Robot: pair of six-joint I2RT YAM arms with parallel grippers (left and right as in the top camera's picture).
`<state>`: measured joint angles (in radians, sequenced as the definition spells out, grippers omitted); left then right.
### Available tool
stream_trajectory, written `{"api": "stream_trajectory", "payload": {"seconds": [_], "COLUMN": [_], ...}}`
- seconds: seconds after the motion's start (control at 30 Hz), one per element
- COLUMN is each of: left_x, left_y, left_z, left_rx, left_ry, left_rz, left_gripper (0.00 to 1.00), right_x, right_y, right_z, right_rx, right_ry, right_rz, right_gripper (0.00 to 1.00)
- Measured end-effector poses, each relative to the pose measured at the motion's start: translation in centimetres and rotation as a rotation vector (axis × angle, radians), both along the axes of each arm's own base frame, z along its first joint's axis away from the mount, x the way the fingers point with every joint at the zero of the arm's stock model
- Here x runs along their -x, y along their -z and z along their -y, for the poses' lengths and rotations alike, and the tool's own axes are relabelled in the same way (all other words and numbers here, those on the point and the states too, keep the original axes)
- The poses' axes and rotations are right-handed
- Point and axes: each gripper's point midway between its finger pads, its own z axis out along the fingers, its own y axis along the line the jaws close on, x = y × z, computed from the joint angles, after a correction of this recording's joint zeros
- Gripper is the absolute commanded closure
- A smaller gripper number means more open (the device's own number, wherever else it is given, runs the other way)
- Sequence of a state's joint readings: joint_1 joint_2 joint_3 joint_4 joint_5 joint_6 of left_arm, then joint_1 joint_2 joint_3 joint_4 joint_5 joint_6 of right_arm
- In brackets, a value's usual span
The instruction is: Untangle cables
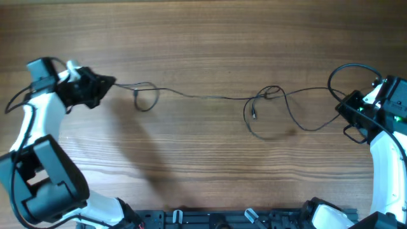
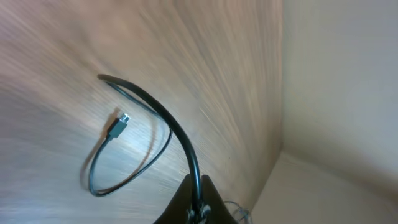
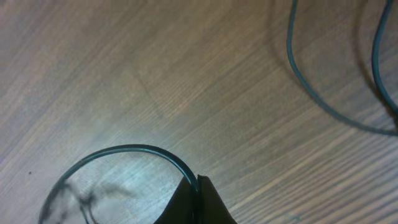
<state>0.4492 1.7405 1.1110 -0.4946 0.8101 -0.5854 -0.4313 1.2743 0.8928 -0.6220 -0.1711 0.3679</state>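
Observation:
I will let go of my right gripper's cable on the bare wood (image 1: 378,56) toward the far corner of the table, well beyond where that gripper is now.
The cables (image 1: 210,97) run as thin black cords in a line across the wooden table, between my two grippers. A small knot (image 1: 269,94) sits right of centre, with a plug end (image 1: 254,116) hanging below it. A loose loop (image 1: 146,99) lies near the left end. My left gripper (image 1: 109,82) is shut on a cable. In the left wrist view the cord (image 2: 186,146) rises from the shut fingers (image 2: 186,202), and a silver-tipped plug (image 2: 119,126) lies inside its loop. My right gripper (image 1: 341,109) is shut on the other end. The right wrist view has the cord (image 3: 134,149) arching out of the pinched fingertips (image 3: 211,199).
More cable strands (image 3: 308,90) curve across the upper right of the right wrist view. A wide loop (image 1: 348,71) arches above the right gripper. The arm bases (image 1: 44,184) stand at the front corners, and the table edge (image 2: 280,149) meets a pale surface beyond it.

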Motion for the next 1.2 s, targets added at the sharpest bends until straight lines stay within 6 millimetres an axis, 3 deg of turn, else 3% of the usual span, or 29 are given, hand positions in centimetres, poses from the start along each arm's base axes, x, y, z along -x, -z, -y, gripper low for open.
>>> {"api": "stream_trajectory", "payload": {"seconds": [0.2, 0.4, 0.53, 0.67, 0.8, 1.0, 1.1, 1.2], "left_x": [2.7, 8.4, 10.2, 7.5, 5.0, 3.3, 3.0, 2.9], "left_y": [1.9, 5.4, 5.7, 4.6, 3.5, 3.3, 3.6, 3.9], "left_z": [-4.8, -12.3, -14.4, -12.1, -7.1, -0.9, 1.1, 2.7], "left_rx": [-0.076, -0.256, -0.256, -0.223, -0.212, -0.254, -0.293, -0.335], "left_ry": [-0.107, -0.386, -0.476, -0.319, -0.081, 0.153, 0.223, 0.277], "left_rz": [-0.103, -0.401, -0.455, -0.304, -0.162, -0.089, -0.089, -0.097], "left_gripper": [0.96, 0.96, 0.96, 0.96, 0.96, 0.96, 0.96, 0.96], "right_x": [-0.9, -2.8, -4.3, -6.1, -7.7, -9.8, -11.6, -14.2], "right_y": [-1.9, -10.2, -14.2, -16.5, -20.6, -27.4, -28.5, -27.1], "right_z": [1.0, 3.5, 3.1, 2.4, 2.8, 4.2, 5.9, 9.1], "right_rx": [0.050, 0.177, 0.184, 0.182, 0.244, 0.370, 0.455, 0.568], "right_ry": [0.006, 0.062, 0.020, -0.042, -0.054, -0.051, -0.032, 0.013], "right_rz": [0.036, 0.142, 0.265, 0.386, 0.530, 0.715, 0.741, 0.683], "right_gripper": [0.96, 0.96, 0.95, 0.95, 0.96, 0.95, 0.95, 0.96]}}
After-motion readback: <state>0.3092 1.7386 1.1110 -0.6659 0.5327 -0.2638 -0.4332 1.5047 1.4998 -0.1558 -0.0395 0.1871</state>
